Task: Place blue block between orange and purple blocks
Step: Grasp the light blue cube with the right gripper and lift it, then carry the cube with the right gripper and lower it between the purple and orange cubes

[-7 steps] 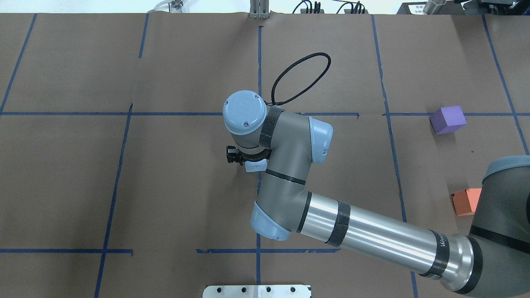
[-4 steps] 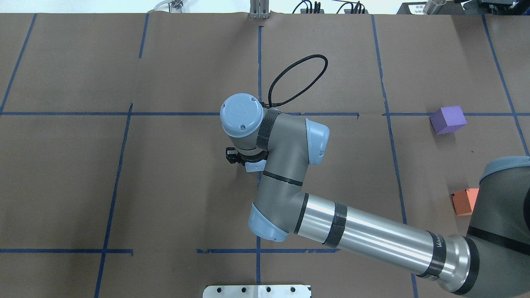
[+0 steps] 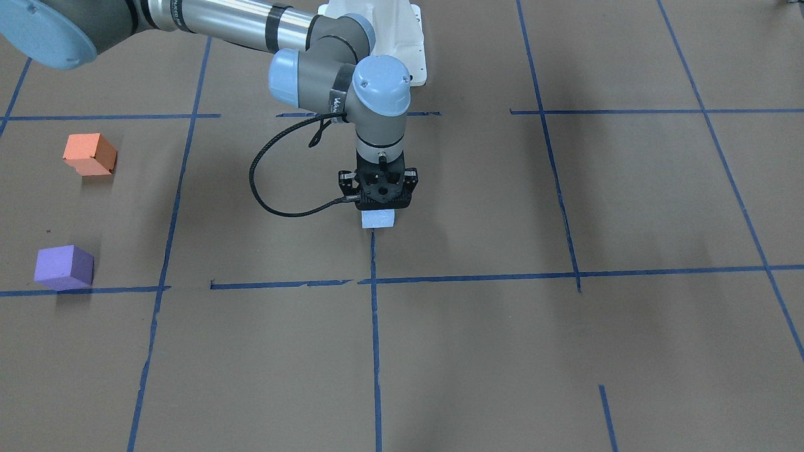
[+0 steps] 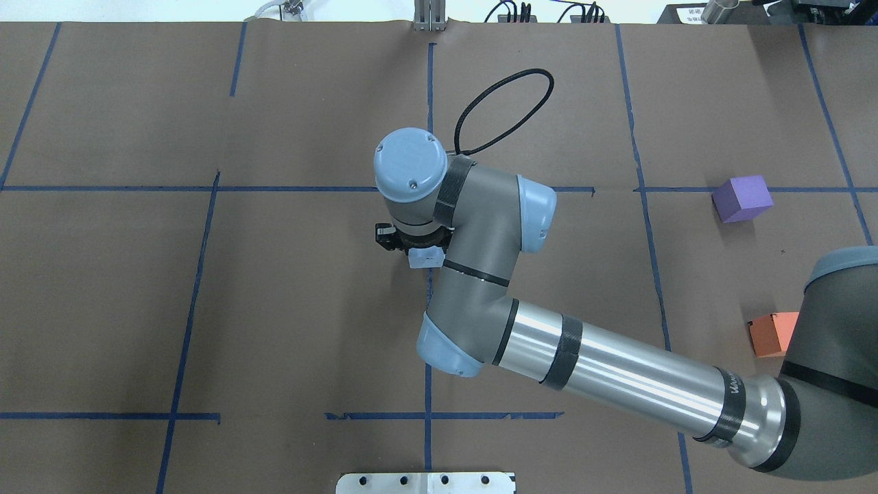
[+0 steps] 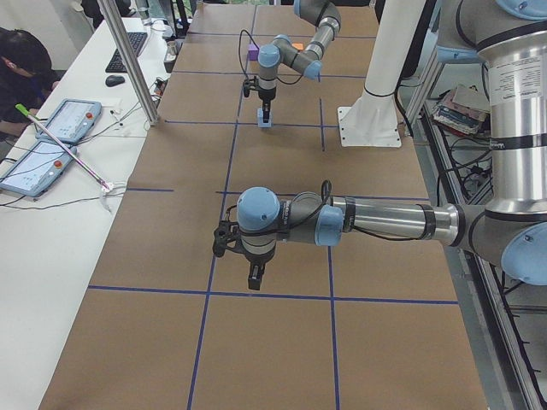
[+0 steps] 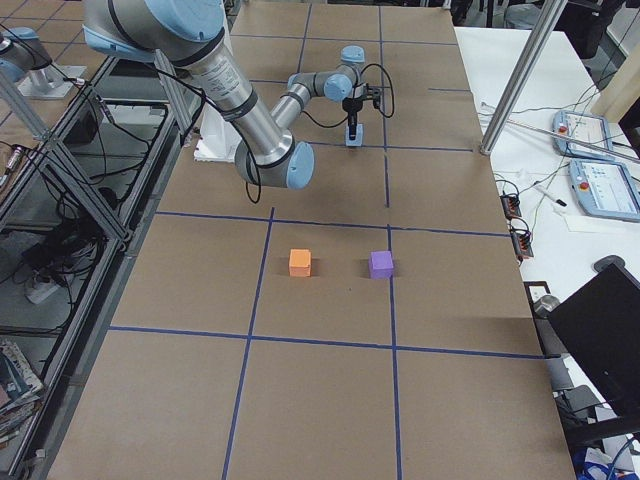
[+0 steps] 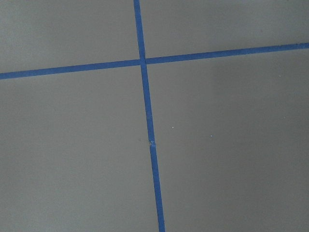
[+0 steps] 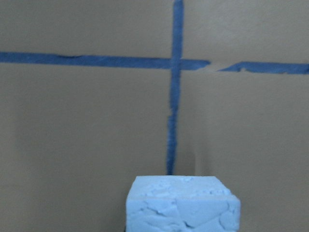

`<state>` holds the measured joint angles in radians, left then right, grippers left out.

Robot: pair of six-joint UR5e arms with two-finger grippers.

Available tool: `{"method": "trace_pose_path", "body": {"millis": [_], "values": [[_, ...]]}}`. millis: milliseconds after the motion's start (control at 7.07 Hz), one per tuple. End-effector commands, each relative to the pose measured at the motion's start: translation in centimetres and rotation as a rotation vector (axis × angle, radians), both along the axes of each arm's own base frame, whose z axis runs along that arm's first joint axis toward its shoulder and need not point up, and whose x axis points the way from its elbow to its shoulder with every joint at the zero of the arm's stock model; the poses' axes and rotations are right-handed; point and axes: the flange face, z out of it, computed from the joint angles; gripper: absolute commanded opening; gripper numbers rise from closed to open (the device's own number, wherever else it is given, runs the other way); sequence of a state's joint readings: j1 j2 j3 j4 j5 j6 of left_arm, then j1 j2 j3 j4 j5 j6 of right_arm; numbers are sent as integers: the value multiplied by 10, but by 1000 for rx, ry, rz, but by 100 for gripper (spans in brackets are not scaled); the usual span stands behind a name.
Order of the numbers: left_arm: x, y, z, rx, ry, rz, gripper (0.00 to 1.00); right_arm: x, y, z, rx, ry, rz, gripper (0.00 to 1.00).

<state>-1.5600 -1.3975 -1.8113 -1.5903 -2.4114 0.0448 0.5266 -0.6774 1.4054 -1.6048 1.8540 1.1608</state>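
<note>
Next, I set the blue block down on the table (image 3: 73,196) with my right gripper, next to the orange block and facing the purple block.
A pale blue block (image 3: 377,218) sits in my right gripper (image 3: 379,211) near the table's middle, over a blue tape line. The gripper points straight down and is shut on the block. The block fills the bottom of the right wrist view (image 8: 182,205) and shows under the wrist in the overhead view (image 4: 425,259). The orange block (image 4: 772,334) and the purple block (image 4: 742,198) stand apart on the robot's right side, with a gap between them. My left gripper (image 5: 255,278) hangs over bare table; I cannot tell whether it is open or shut.
Blue tape lines (image 4: 429,103) divide the brown table into squares. The right arm's forearm (image 4: 631,384) stretches across the table and partly covers the orange block from overhead. A black cable loop (image 3: 264,182) hangs by the wrist. A white mounting plate (image 4: 425,482) lies at the robot's edge.
My right gripper has moved with the blue block, shifting upward and slightly right in the overhead view. The orange and purple blocks have not moved.
</note>
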Motion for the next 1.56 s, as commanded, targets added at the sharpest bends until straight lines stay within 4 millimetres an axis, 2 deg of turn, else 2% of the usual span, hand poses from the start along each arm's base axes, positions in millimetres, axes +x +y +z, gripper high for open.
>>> {"method": "trace_pose_path", "body": {"millis": [0, 141, 283, 424, 566, 707, 848, 990, 1273, 1414], "values": [[0, 0, -1, 3, 0, 1, 100, 111, 3, 49, -2, 34, -39, 31], [0, -1, -5, 11, 0, 1, 100, 181, 31, 82, 63, 46, -97, 32], [0, -1, -8, 18, 0, 1, 100, 235, 45, 139, 61, 82, -127, 32], [0, -2, -10, 22, -1, 1, 100, 279, 44, 188, 35, 25, -125, 32], [0, -3, -13, 25, -1, 0, 100, 324, 53, 251, 47, -35, -112, 32], [0, -3, -13, 25, -1, 0, 100, 355, 58, 297, 45, -73, -103, 32], [0, -3, -13, 25, -1, 0, 100, 360, 59, 324, 27, -68, -103, 32], [0, -3, -13, 25, -1, 0, 100, 359, 56, 342, 23, -63, -100, 32], [0, -3, -13, 27, -1, 0, 100, 362, 60, 368, 8, -49, -100, 33], [0, -2, -13, 27, -1, 0, 100, 368, 64, 377, -2, -36, -100, 39]]}}
